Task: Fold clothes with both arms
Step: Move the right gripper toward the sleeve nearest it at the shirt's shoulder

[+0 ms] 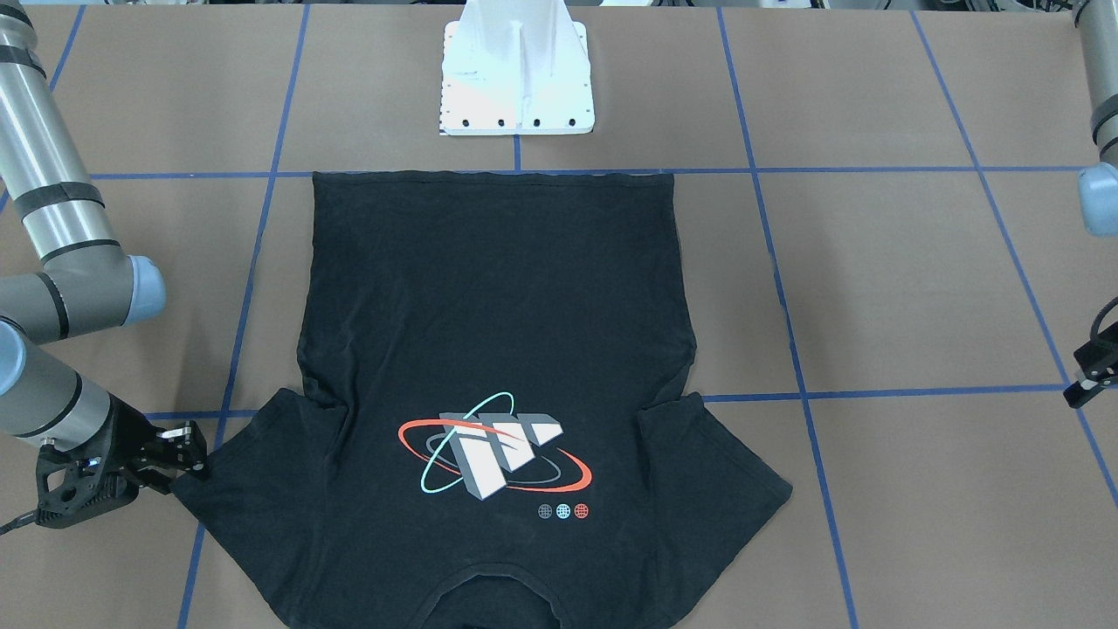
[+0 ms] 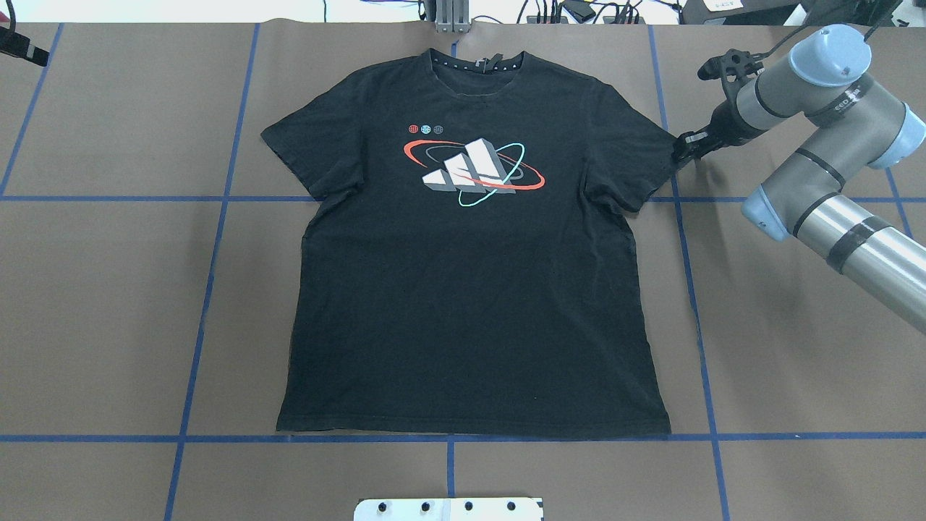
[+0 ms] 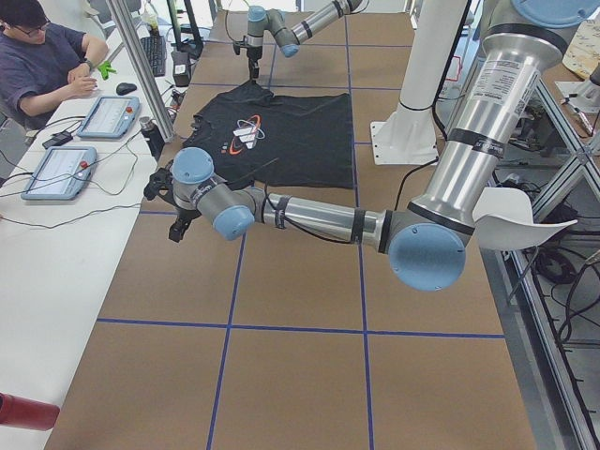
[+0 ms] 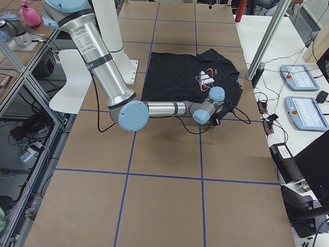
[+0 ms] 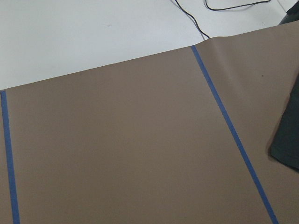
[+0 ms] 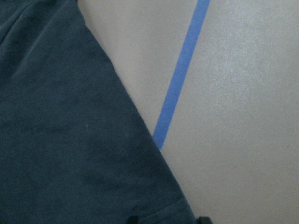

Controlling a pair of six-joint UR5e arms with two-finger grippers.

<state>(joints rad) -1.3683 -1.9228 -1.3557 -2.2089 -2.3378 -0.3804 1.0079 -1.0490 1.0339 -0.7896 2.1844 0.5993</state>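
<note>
My right gripper is still open around the corner of the sleeve's hem. Next, I need to close on it, then lay it down on the black T-shirt's chest, at the teal ring's edge (image 1: pixel 429 493).
The black T-shirt (image 2: pixel 470 289) lies flat and face up on the brown table, collar at the far edge, chest graphic (image 2: pixel 474 170) showing. My right gripper (image 2: pixel 680 150) is low at the tip of the shirt's right sleeve (image 1: pixel 218 489). In the right wrist view its two fingertips (image 6: pixel 133 219) stand apart with the sleeve hem (image 6: pixel 159 212) between them, and they are closing to grip it. My left gripper (image 1: pixel 1083 389) hangs well off to the other side, apart from the shirt. Only part of it shows, and I cannot tell its state. The left wrist view catches a corner of the left sleeve (image 5: pixel 289 140).
The white base pedestal (image 1: pixel 517 79) stands just beyond the shirt's bottom hem. Blue tape lines (image 2: pixel 210 289) grid the brown table cover. A white side table (image 3: pixel 56 272) with tablets and cables runs along the far edge, and a person (image 3: pixel 42 56) sits there.
</note>
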